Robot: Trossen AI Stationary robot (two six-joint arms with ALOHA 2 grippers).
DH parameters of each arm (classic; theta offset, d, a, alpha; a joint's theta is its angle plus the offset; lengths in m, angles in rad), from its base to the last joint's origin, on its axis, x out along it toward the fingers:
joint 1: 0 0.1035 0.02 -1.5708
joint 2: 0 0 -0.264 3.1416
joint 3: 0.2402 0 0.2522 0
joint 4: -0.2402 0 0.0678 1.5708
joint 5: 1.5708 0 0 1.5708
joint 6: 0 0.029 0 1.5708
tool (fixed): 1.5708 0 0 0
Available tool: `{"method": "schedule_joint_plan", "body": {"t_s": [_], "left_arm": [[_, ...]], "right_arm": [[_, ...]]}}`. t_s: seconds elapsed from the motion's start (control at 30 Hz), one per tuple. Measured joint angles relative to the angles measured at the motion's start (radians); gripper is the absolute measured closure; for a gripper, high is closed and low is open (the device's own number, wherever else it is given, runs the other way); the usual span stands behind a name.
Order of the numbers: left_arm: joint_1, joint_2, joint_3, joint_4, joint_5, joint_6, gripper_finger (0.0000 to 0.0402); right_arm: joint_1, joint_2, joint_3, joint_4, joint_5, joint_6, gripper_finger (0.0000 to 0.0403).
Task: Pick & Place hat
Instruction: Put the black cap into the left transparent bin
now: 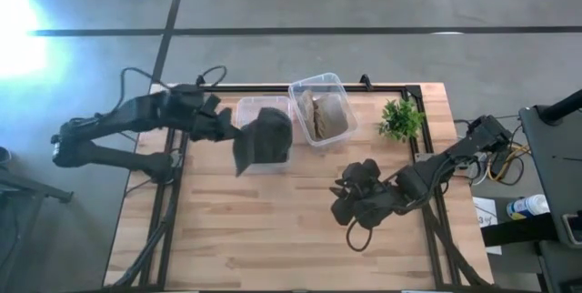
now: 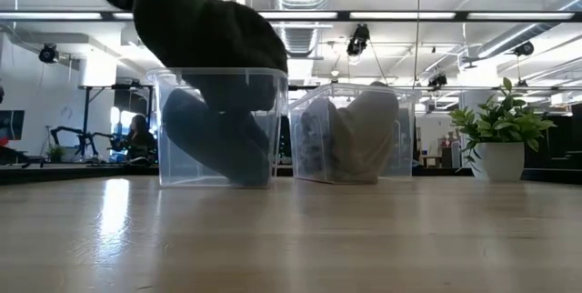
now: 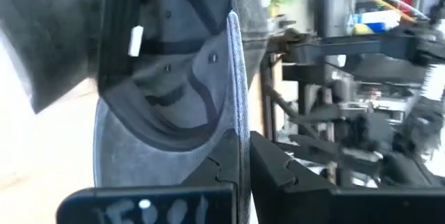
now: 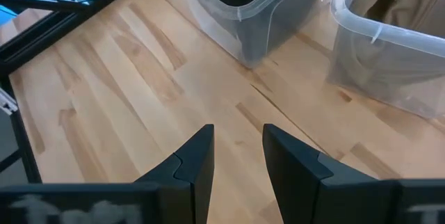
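Observation:
The robot's left gripper will release the dark cap over the near part of the clear bin [image 1: 271, 150] next to the tan hat's bin.
A dark cap [image 1: 265, 136] hangs over the left clear bin [image 1: 244, 106]. In the low view the cap [image 2: 205, 20] slants down past the bin's rim [image 2: 218, 75], and dark cloth shows inside the bin. My left gripper [image 1: 233, 133] is at the cap's left side, shut on it; the left wrist view shows the cap's inside [image 3: 167, 92]. The right clear bin [image 1: 338, 84] holds a tan hat [image 1: 326, 113]. My right gripper [image 1: 340, 202] is slightly open, high over the table's right near part, touching nothing [image 4: 238, 144]. My left gripper pinches a thin edge of the cap [image 3: 235, 106] between its two fingers [image 3: 285, 172], coming about level from the table's left. The edge runs straight out from between the fingers. The cap hangs tilted above the left bin, its lower part down in the bin's opening.
A small potted plant [image 1: 400, 118] stands by the table's right far corner, beside the right bin. Bare wood [image 1: 255, 229] lies along the near half of the table. The black frame rails [image 1: 173, 175] border the tabletop on the left and right.

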Motion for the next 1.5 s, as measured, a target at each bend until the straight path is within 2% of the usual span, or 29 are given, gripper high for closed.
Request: {"method": "schedule_joint_plan", "body": {"t_s": [0.1, 0.23, 0.47, 0.6, 0.77, 1.03, 1.1, 1.23, 1.5], "left_arm": [[0.046, 0.027, -0.063, 0.065, 0.071, -0.037, 0.0388], [0.090, 0.052, -0.151, 0.199, 0.111, -0.129, 0.0388], [0.186, 0.101, -0.201, 0.264, 0.083, -0.160, 0.0388], [0.192, 0.139, -0.206, 0.311, 0.081, -0.161, 0.0388], [0.179, 0.194, -0.216, 0.305, 0.138, -0.151, 0.0388], [0.164, 0.195, -0.240, 0.343, 0.203, -0.190, 0.0386], [0.160, 0.190, -0.240, 0.336, 0.212, -0.180, 0.0382], [0.158, 0.181, -0.237, 0.296, 0.218, -0.142, 0.0360], [0.140, 0.147, -0.159, 0.101, 0.140, 0.001, 0.0288]], "right_arm": [[0.000, -0.001, 0.000, 0.000, 0.000, 0.004, 0.0282], [0.000, -0.008, 0.000, 0.001, 0.005, 0.010, 0.0282], [0.000, -0.008, 0.000, 0.000, 0.027, 0.009, 0.0282], [-0.008, -0.008, -0.001, -0.002, 0.026, 0.002, 0.0282], [-0.041, -0.010, -0.002, -0.002, 0.027, -0.001, 0.0282], [-0.127, -0.012, 0.006, 0.047, 0.066, -0.056, 0.0282], [-0.179, -0.013, 0.007, 0.145, 0.014, -0.162, 0.0282], [-0.309, 0.005, 0.008, 0.375, -0.214, -0.353, 0.0282], [-0.531, 0.110, 0.008, 0.569, -0.483, -0.445, 0.0282]]}}
